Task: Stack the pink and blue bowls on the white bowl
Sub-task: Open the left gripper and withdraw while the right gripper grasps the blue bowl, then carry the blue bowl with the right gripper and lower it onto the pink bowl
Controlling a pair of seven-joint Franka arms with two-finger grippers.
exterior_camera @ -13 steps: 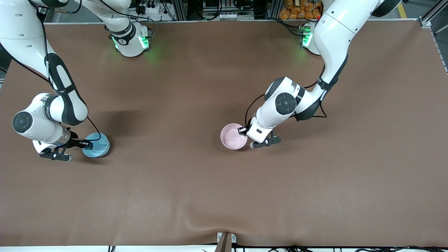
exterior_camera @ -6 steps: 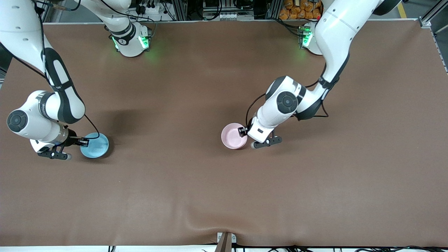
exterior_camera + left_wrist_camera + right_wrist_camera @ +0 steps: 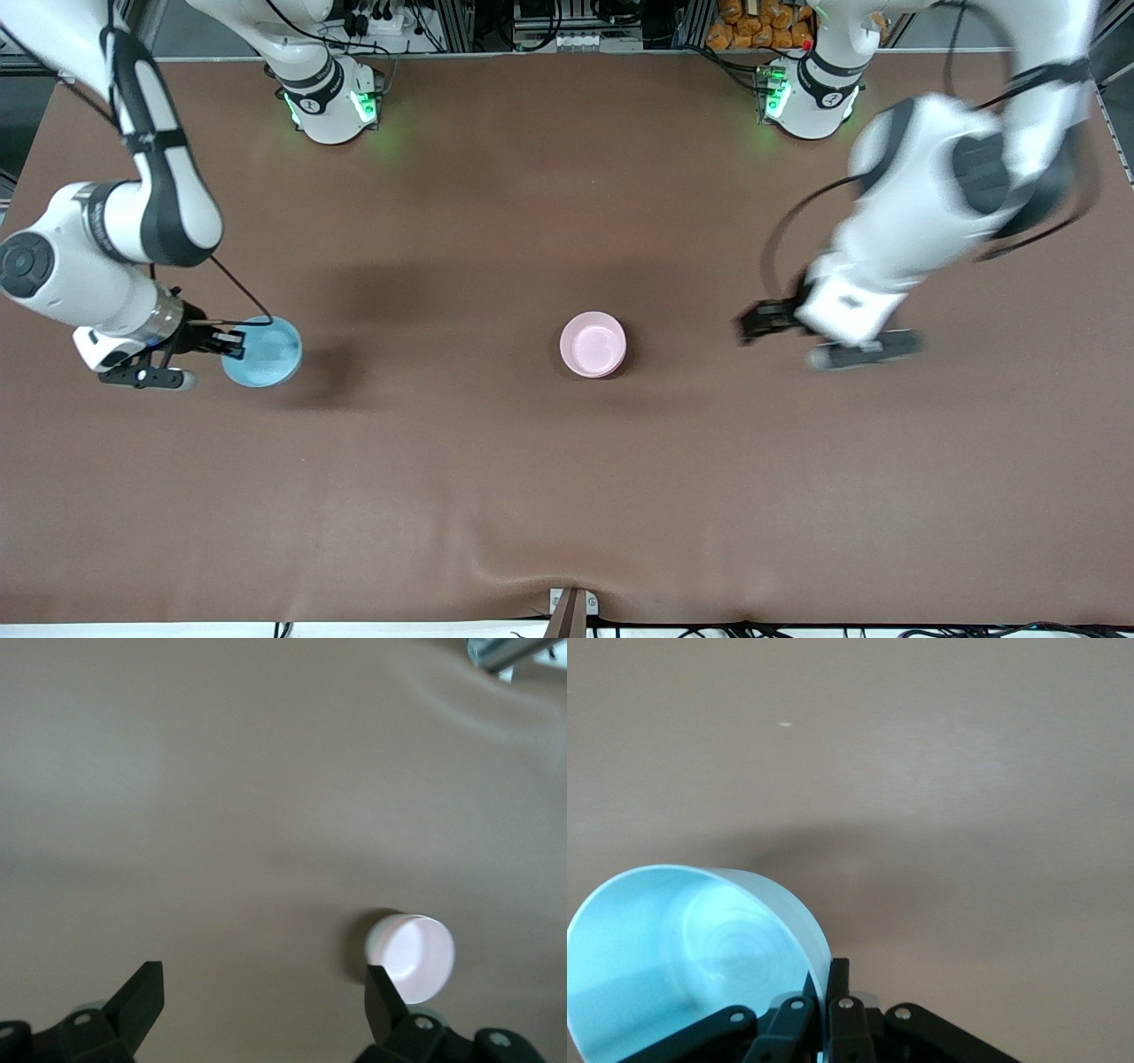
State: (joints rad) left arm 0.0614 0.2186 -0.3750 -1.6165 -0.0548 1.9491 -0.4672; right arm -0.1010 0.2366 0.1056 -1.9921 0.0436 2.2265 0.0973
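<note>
Next, my right gripper lets go of the light blue cup inside the pale pink cup (image 3: 592, 344) near the middle of the table.
The pale pink cup (image 3: 593, 345) sits upright on the table near the middle. In the left wrist view it (image 3: 415, 955) shows a whitish outer wall. I see no separate white cup in any view. My left gripper (image 3: 753, 324) is open and empty, up over the table toward the left arm's end; in its own view (image 3: 263, 1010) the fingers stand wide apart. My right gripper (image 3: 232, 343) is shut on the rim of the light blue cup (image 3: 263, 352) and holds it above the table at the right arm's end. In the right wrist view the gripper (image 3: 829, 990) pinches the blue cup's (image 3: 682, 957) wall.
The brown table mat (image 3: 567, 496) is bare around both cups. It has a ripple near the edge closest to the front camera (image 3: 567, 567). The arm bases (image 3: 332, 97) stand along the edge farthest from the front camera.
My left gripper has let go of the pink cup and swung away toward the left arm's end. My right gripper has lifted the blue cup and moved it slightly toward the middle.
</note>
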